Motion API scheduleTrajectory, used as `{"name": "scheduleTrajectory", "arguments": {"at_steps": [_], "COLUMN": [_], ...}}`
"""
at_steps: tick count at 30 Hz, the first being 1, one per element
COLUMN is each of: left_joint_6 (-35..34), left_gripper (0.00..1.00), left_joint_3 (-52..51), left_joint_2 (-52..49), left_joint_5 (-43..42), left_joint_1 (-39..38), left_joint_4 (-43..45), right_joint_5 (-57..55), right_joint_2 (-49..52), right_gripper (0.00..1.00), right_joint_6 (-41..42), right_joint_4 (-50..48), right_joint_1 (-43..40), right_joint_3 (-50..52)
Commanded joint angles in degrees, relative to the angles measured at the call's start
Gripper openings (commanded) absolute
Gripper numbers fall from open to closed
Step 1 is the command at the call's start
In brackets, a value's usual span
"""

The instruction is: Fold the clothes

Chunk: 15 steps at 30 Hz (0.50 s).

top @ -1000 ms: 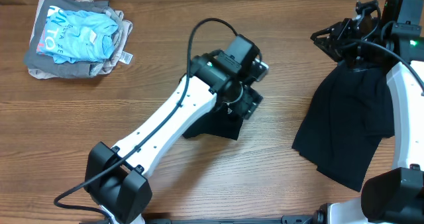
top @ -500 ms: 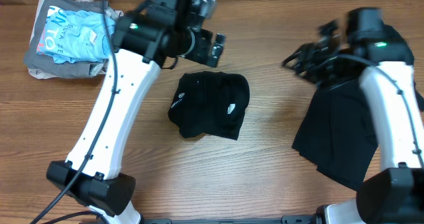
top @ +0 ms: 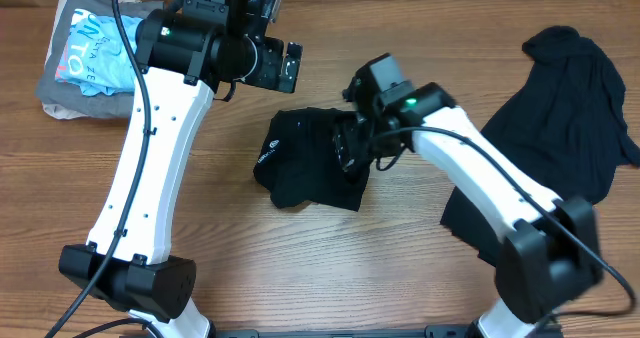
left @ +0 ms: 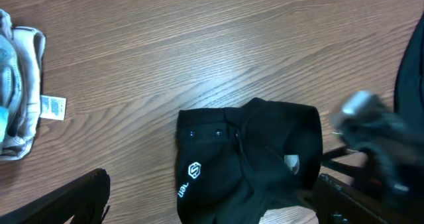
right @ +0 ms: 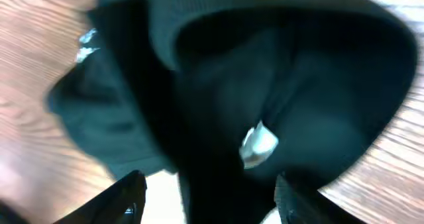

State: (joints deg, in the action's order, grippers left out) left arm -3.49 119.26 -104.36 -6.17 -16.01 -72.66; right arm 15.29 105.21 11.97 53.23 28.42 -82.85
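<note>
Next, my left gripper goes to the folded black garment's white tag (top: pixel 346 142) (left: pixel 291 163), at the end away from the logo, and closes there.
A folded black garment (top: pixel 305 163) with a small white logo lies at the table's middle; it also shows in the left wrist view (left: pixel 245 158) and fills the right wrist view (right: pixel 252 85). A second black garment (top: pixel 560 138) lies spread and crumpled at the right. My left gripper (top: pixel 288 64) is open and empty, hanging above the table behind the folded garment (left: pixel 218 207). My right gripper (top: pixel 352 148) is open, low over the folded garment's right edge, with black fabric between its fingers (right: pixel 212 197).
A stack of folded grey and light-blue clothes (top: pixel 110 58) sits at the back left, its edge also showing in the left wrist view (left: pixel 16 111). The wooden table (top: pixel 200 258) shows bare in front. The right arm reaches across between the two black garments.
My left gripper rose off the folded garment and moved back and left. My right arm swung from the far right to the folded garment, leaving the second black garment lying spread at the right.
</note>
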Motion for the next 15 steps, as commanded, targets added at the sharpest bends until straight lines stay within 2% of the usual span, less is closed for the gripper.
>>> {"name": "scheduleTrajectory", "arguments": {"at_steps": [1,2,8,15], "left_joint_6": [0.31,0.31,0.31,0.52], "left_gripper": [1.00,1.00,1.00,1.00], "left_joint_3": [0.76,0.74,-0.28,-4.61], "left_joint_2": [0.85,0.85,0.85,0.85], "left_joint_5": [0.85,0.85,0.85,1.49], "left_joint_1": [-0.02,-0.02,-0.02,-0.02], "left_joint_4": [-0.26,-0.57,-1.90,-0.72], "right_joint_5": [-1.75,-1.77,-3.23,-1.68], "right_joint_2": [3.15,3.37,2.80,2.97], "right_gripper": [0.38,0.05,0.04,0.04], "right_joint_6": [-1.31,-0.74,9.88,13.62], "right_joint_4": [-1.36,-1.03,7.10,1.70], "right_joint_1": [1.53,1.57,-0.24,-0.87], "right_joint_3": [0.42,0.42,1.38,9.70]}}
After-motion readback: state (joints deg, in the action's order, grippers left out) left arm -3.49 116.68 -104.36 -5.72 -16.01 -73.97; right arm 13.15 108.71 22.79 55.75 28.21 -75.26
